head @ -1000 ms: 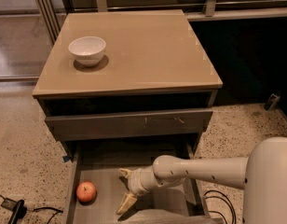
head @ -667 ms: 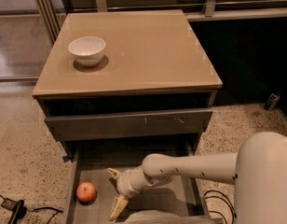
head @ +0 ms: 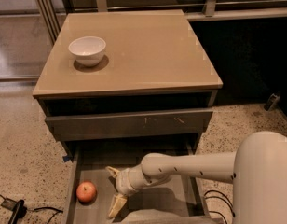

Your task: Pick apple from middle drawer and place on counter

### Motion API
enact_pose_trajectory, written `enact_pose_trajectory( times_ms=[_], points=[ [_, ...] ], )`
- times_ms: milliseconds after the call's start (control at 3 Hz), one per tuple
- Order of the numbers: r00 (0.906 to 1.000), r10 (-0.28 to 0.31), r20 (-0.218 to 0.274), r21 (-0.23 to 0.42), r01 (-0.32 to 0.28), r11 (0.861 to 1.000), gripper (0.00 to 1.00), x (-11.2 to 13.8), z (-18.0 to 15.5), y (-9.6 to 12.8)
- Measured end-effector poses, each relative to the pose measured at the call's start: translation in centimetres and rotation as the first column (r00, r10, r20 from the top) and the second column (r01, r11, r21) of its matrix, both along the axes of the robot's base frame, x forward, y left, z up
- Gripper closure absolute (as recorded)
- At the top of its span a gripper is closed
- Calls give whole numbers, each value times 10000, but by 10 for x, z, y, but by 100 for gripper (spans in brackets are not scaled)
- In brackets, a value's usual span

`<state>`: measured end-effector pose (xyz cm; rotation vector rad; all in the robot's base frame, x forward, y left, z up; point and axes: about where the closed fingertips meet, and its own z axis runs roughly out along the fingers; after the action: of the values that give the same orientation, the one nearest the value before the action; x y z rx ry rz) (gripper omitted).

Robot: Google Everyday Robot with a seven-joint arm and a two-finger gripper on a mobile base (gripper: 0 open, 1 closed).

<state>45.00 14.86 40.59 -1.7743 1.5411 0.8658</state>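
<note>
The robot's gripper needs to next go to the apple in the open middle drawer and close on the apple's middle point(head: 85, 192), between its near and far sides.
The apple point(head: 86, 192), small, red with a yellowish blush, lies on the grey floor of the open middle drawer point(head: 148, 208), near its left wall. My gripper point(head: 113, 191) is inside the drawer, just right of the apple, with its two pale fingers spread open, one finger point(head: 113, 172) above and one finger point(head: 117, 206) below. It holds nothing and does not touch the apple. The white arm reaches in from the lower right. The glossy tan counter point(head: 143, 50) tops the dark grey cabinet.
A white bowl point(head: 87, 50) stands on the counter's left rear part. A grey drawer front point(head: 129, 123) with pale scratches sits closed above the open drawer. Black cables point(head: 15, 209) lie on the speckled floor at the lower left.
My gripper has moved left across the drawer floor toward the apple, staying open. The apple has not moved.
</note>
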Motion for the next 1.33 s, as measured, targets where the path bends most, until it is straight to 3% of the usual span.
enact_pose_trajectory(
  times_ms=[667, 1000, 1333],
  points=[
    [9990, 373, 237, 304, -380, 9988, 0, 13, 5, 49],
    [9968, 742, 297, 788, -763, 9940, 0, -6, 1, 86],
    [9967, 708, 403, 692, -735, 9949, 0, 1, -6, 92]
  ],
)
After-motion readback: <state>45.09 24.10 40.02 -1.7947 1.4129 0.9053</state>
